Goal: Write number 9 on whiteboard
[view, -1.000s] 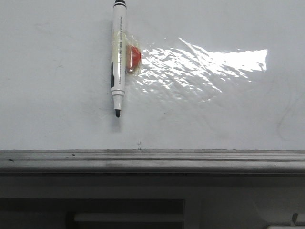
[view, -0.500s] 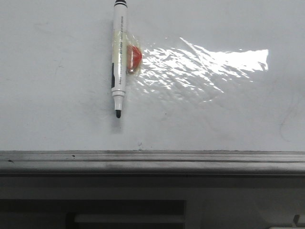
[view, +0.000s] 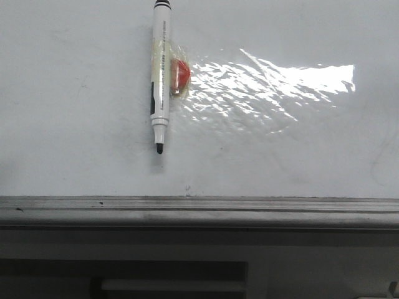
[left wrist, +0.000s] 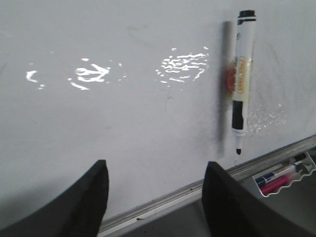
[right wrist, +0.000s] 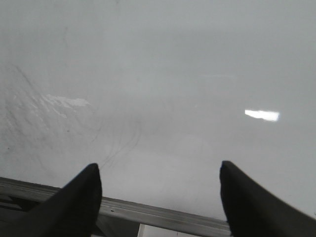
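Observation:
My right gripper is to take the white marker over from my left gripper, closing on the white marker's back end (view: 162, 7), opposite its bare black tip.
The whiteboard (view: 75, 124) fills most of the front view, glossy and faintly smudged, with a grey metal rail (view: 199, 208) along its near edge. No number 9 shows on it. A white marker (view: 161, 75) with a bare black tip lies on the board, next to a red magnet (view: 181, 76). The marker also shows in the left wrist view (left wrist: 243, 84). My left gripper (left wrist: 155, 173) is open and empty, hovering over the board's edge, apart from the marker. My right gripper (right wrist: 159, 175) is open and empty over bare board (right wrist: 173, 74).
A small tray with coloured markers (left wrist: 282, 177) sits below the rail. A dark recessed panel (view: 124, 274) lies under the rail. Strong glare (view: 274, 87) spreads beside the magnet. Faint grey smudges (right wrist: 29, 113) mark the board.
The marker, magnet and glare have shifted slightly right and down in the front view; the view has moved a little. Nothing was grasped.

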Tool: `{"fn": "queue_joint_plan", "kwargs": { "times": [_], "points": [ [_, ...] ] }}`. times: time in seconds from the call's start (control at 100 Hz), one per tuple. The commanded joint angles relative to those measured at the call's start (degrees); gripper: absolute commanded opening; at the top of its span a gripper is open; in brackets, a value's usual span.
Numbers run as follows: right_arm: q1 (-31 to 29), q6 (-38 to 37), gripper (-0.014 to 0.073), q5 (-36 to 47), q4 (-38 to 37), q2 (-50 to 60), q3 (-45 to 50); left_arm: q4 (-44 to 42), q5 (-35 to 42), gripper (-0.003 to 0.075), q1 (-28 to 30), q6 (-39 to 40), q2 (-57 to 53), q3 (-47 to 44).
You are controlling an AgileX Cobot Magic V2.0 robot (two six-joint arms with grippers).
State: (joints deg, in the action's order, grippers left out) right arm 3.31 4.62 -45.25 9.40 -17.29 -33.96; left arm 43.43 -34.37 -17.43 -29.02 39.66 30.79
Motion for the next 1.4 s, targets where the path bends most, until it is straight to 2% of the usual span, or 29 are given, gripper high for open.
{"fn": "queue_joint_plan", "kwargs": {
  "times": [0.0, 0.19, 0.29, 0.51, 0.71, 1.07, 1.14, 1.21, 1.34, 1.39],
  "points": [
    [0.51, 0.43, 0.0451, 4.55, -0.17, -1.10, -1.91, 3.42, 5.83, 0.0388, -4.78, -0.43, 3.57, 2.80],
    [0.51, 0.43, 0.0451, 4.66, -0.17, -1.10, -1.91, 6.70, 17.89, 0.0386, -16.89, -0.18, 11.19, 3.98],
    [0.51, 0.43, 0.0451, 4.46, -0.17, -1.10, -1.91, 11.21, 26.20, 0.0323, -22.99, -0.18, 15.26, 3.98],
    [0.51, 0.43, 0.0451, 3.49, -1.20, -1.10, -1.91, 12.32, 33.33, 0.0305, -31.67, -0.18, 21.41, 3.98],
    [0.51, 0.43, 0.0451, 3.49, -1.75, -1.10, -1.91, 15.37, 39.33, 0.0305, -35.17, -0.18, 25.12, 4.64],
    [0.51, 0.43, 0.0451, 3.49, -2.01, -1.10, -1.80, 16.05, 39.50, 0.0292, -35.78, -0.18, 33.52, 8.25],
    [0.51, 0.43, 0.0451, 3.49, -2.01, -1.10, -1.80, 16.63, 40.16, 0.0258, -35.78, -0.18, 34.37, 8.25],
    [0.51, 0.43, 0.0451, 3.49, -2.01, -1.10, -1.80, 16.83, 41.10, 0.0192, -35.78, -0.18, 34.70, 8.25],
    [1.79, 0.43, 0.0451, 3.49, -1.57, -1.10, -1.80, 16.16, 39.75, -0.0023, -35.78, -0.28, 33.49, 8.33],
    [2.96, 0.43, 0.0451, 3.49, -0.33, -1.10, -1.80, 14.16, 37.34, -0.0020, -35.78, -0.40, 32.23, 8.33]
  ]
}}
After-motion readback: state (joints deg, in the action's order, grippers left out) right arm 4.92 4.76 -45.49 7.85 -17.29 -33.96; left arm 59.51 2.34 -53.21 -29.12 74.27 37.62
